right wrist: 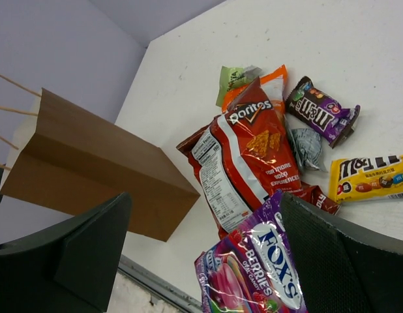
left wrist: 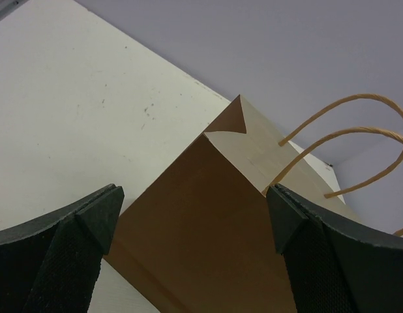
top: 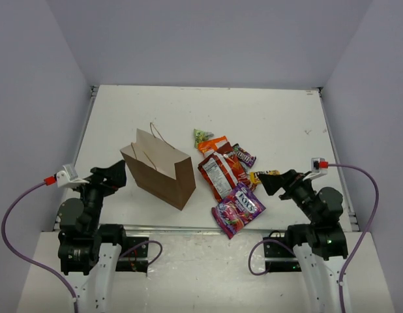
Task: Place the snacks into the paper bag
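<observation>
Next, I move my left gripper next to the near handle (top: pixel 147 156) (left wrist: pixel 398 137) of the brown paper bag and close it there, on the top of that loop.
The brown paper bag (top: pixel 159 168) stands upright on the table at left of centre, handles up; it fills the left wrist view (left wrist: pixel 201 241). My left gripper (top: pixel 117 173) is open and empty, just left of the bag, jaws either side of its near face (left wrist: pixel 192 199). The snacks lie in a heap right of the bag: red chip bag (top: pixel 221 173) (right wrist: pixel 247 150), purple-pink candy bag (top: pixel 237 208) (right wrist: pixel 253 274), orange packet (top: pixel 212 143), green packet (top: pixel 201 135), dark brown packet (top: pixel 244 155) (right wrist: pixel 322 114), yellow packet (top: pixel 263 176) (right wrist: pixel 371 176). My right gripper (top: pixel 272 182) (right wrist: pixel 205 208) is open and empty, just right of the heap.
A small crumpled silver wrapper (right wrist: pixel 309 147) lies between the chip bag and the dark brown packet. The bag's two loop handles (left wrist: pixel 358 134) stick up above its mouth. The candy bag's near corner sticks out over the table's near edge (top: pixel 201 228). Grey walls enclose the table.
</observation>
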You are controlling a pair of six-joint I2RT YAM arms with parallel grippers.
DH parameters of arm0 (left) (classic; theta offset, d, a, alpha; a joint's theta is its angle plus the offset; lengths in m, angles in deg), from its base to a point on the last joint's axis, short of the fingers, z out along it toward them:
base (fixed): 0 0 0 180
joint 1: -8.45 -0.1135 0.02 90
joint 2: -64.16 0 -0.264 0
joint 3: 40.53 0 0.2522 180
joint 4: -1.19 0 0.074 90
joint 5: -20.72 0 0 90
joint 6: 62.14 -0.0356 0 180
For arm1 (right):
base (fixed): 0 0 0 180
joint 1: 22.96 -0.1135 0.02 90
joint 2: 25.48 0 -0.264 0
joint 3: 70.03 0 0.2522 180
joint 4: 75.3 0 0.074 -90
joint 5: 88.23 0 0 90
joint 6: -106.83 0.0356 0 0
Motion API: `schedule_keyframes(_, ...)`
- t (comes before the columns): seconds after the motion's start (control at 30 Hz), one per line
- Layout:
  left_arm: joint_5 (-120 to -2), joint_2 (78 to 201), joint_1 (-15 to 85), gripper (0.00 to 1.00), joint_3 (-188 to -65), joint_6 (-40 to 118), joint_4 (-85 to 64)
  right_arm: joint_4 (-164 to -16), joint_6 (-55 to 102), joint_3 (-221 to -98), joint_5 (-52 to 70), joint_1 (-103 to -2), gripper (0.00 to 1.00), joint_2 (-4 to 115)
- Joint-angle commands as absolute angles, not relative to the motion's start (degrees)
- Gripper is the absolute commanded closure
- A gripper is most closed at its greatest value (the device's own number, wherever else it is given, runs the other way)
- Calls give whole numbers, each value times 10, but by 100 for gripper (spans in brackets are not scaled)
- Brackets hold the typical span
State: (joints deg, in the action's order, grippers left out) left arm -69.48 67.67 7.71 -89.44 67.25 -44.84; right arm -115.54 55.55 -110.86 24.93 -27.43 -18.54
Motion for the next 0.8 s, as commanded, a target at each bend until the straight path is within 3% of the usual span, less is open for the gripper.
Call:
schedule_keyframes(0.0,-689,693,78,0,-936,655,-465,-1146,545,-1109,256,-274,1,-174)
schedule_keyframes(0.2,-733,700,78,0,-1008,638,-490,-1139,530,-1117,265,-274,1,-139)
schedule_keyframes(0.43,-539,752,77,0,-1026,570,-413,-1111,515,-1121,294,-274,1,-112)
schedule_keyframes(0.77,-376,832,77,0,-1055,497,-397,-1105,479,-1137,349,-274,1,-102)
